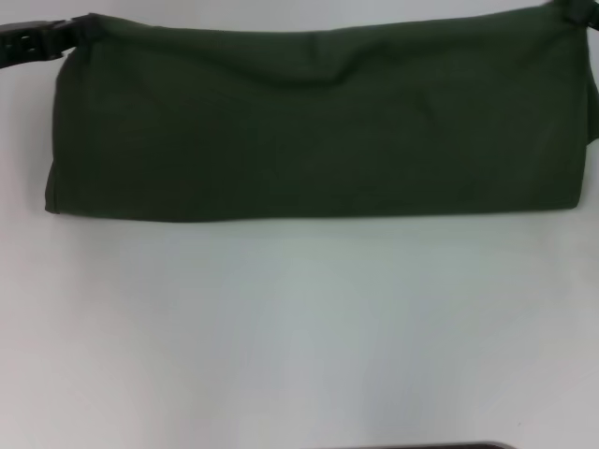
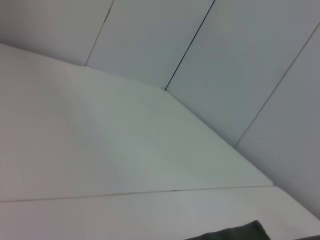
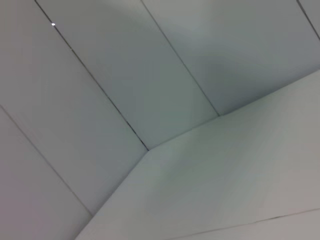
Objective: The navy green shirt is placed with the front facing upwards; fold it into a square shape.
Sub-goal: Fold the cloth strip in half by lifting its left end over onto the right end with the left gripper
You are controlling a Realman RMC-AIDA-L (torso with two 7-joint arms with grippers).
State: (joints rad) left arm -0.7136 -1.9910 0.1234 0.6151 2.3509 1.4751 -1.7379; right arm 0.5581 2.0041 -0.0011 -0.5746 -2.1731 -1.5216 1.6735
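My left gripper has the navy green shirt's corner. It will let go of that corner on the table at the far end of its short side [image 1: 72, 56].
The navy green shirt [image 1: 309, 126] lies as a long dark olive band across the far part of the white table [image 1: 299, 327], folded over itself, with no lettering showing. My left gripper [image 1: 75, 31], black, is at the band's far left corner and is shut on the cloth there. My right gripper [image 1: 571, 9] is at the far right corner, mostly cut off by the picture's edge, and the cloth is drawn up to a point into it. A sliver of the shirt [image 2: 230, 234] shows in the left wrist view. The right wrist view shows no shirt.
The white table surface [image 2: 125, 150] runs to pale panelled walls [image 3: 125, 65] behind it. A seam line crosses the tabletop. Bare table stretches from the shirt to the front edge, where a thin dark strip [image 1: 421, 446] shows.
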